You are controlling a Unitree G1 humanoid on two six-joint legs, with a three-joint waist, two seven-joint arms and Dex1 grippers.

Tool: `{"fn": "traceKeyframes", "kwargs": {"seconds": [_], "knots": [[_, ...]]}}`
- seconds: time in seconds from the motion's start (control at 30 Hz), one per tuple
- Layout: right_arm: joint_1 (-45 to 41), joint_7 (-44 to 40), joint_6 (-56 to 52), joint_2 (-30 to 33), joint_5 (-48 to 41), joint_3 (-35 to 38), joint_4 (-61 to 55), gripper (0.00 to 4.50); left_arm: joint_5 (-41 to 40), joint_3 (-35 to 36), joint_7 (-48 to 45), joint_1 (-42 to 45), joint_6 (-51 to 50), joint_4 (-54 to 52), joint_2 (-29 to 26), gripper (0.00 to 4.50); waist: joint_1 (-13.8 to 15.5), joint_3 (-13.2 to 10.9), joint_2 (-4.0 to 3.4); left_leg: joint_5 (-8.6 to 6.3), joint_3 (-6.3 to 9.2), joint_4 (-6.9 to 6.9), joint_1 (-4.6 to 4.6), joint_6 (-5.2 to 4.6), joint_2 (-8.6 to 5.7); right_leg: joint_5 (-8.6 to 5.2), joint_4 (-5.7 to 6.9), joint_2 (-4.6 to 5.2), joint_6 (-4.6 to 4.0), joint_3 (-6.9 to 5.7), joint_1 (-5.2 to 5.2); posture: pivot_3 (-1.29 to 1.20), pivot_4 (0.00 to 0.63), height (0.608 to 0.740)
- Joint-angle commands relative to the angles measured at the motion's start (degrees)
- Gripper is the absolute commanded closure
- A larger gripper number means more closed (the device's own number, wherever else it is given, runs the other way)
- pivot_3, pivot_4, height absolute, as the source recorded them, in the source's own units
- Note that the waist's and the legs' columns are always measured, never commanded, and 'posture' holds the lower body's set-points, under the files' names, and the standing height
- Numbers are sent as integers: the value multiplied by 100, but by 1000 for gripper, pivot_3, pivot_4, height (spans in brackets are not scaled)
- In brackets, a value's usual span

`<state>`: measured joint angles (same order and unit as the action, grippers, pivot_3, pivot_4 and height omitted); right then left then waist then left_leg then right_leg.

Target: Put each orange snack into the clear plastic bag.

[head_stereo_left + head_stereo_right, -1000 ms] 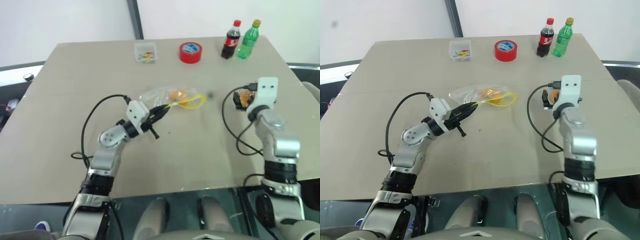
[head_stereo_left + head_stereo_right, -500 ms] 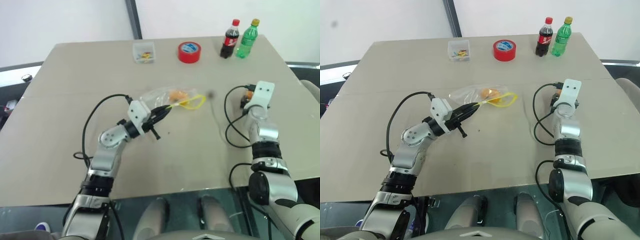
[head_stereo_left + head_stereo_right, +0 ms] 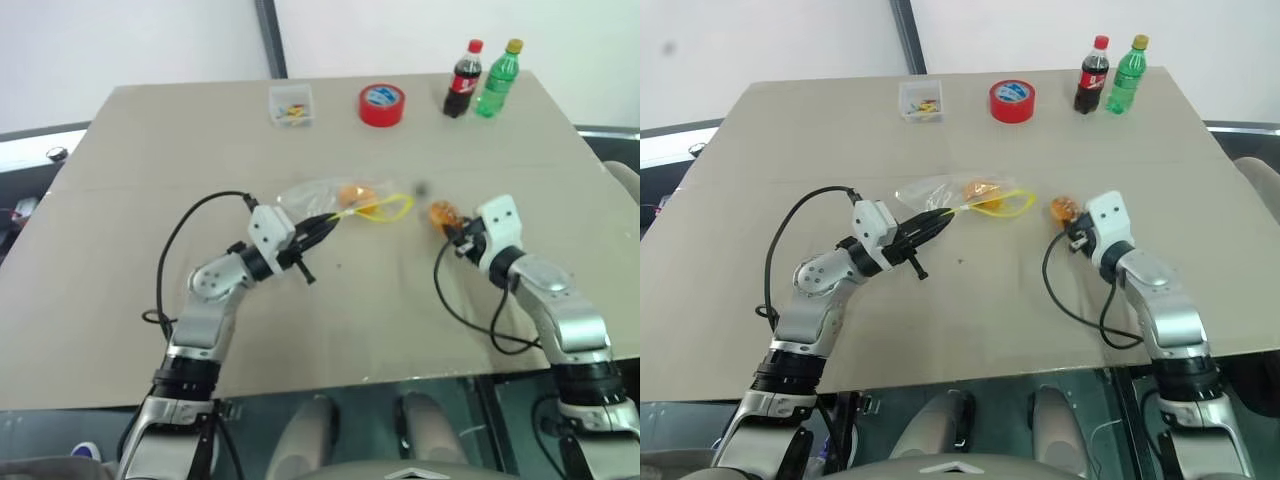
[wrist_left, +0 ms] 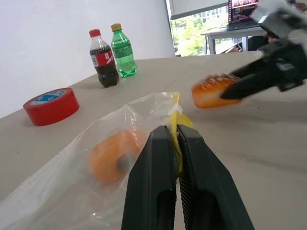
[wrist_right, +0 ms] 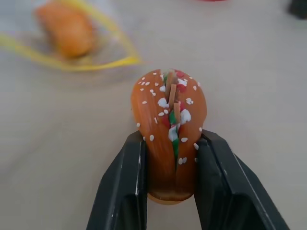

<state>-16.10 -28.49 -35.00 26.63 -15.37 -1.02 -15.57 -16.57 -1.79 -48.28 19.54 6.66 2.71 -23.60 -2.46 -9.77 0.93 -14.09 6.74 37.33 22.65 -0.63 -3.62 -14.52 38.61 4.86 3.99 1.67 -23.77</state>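
Next, my right gripper puts the speckled orange snack down in the clear plastic bag, on the near side of the other orange snack (image 3: 352, 226) (image 5: 41, 74).
A clear plastic bag (image 3: 325, 195) with a yellow seal strip lies mid-table, one orange snack (image 3: 350, 193) inside it. My left gripper (image 3: 325, 222) is shut on the bag's yellow edge (image 4: 175, 125), holding the mouth up. The second orange snack (image 3: 444, 214), speckled with a red and green filling, is clamped between the fingers of my right gripper (image 3: 455, 228), just right of the bag's mouth. In the right wrist view this orange snack (image 5: 169, 128) stands between the two fingers, with the bag's yellow loop (image 5: 91, 60) beyond it.
At the table's far edge stand a red tape roll (image 3: 381, 104), a cola bottle (image 3: 461, 80), a green bottle (image 3: 497, 78) and a small clear box (image 3: 291, 104). A dark spot (image 3: 421, 187) marks the table near the bag.
My right arm has swung in from the right and down toward the bag, its wrist turned, now carrying the snack between its closed fingers. The left gripper and bag stayed put.
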Motion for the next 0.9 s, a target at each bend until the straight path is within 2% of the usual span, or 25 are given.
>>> {"fn": "traceKeyframes", "kwargs": {"seconds": [0.03,0.4,0.67,0.8,0.9], "knots": [[-154,-230,-195,6,-230,-143,-501,3225,-101,114,-25,-21,52,-356,-73,4500,11,0,0,0,3,0,-1,0,3,0,0,-2,0,-3,1,0,150,736],[-1164,-298,-4,-813,-206,-628,447,3225,-238,-72,-587,-400,123,-768,-299,4500,42,0,0,1,15,0,4,3,0,0,-7,1,-1,-11,3,0,150,736],[-1489,-1106,605,-987,-113,-1148,1010,3225,-182,-29,-752,-644,193,-734,-432,4500,24,0,0,1,18,-1,9,2,-4,0,-13,5,-1,-14,1,0,150,736],[-1598,-1149,332,-1011,-495,-700,1103,3225,-186,49,-701,-715,181,-794,-482,4500,27,0,-1,1,19,-3,8,2,-2,0,-12,4,-1,-14,0,0,150,736],[-1530,-930,-228,-1081,-1178,25,989,3225,-200,93,-670,-830,165,-870,-535,4500,48,-1,0,1,21,-3,9,2,-4,0,-13,6,-1,-14,1,0,150,736]]}}
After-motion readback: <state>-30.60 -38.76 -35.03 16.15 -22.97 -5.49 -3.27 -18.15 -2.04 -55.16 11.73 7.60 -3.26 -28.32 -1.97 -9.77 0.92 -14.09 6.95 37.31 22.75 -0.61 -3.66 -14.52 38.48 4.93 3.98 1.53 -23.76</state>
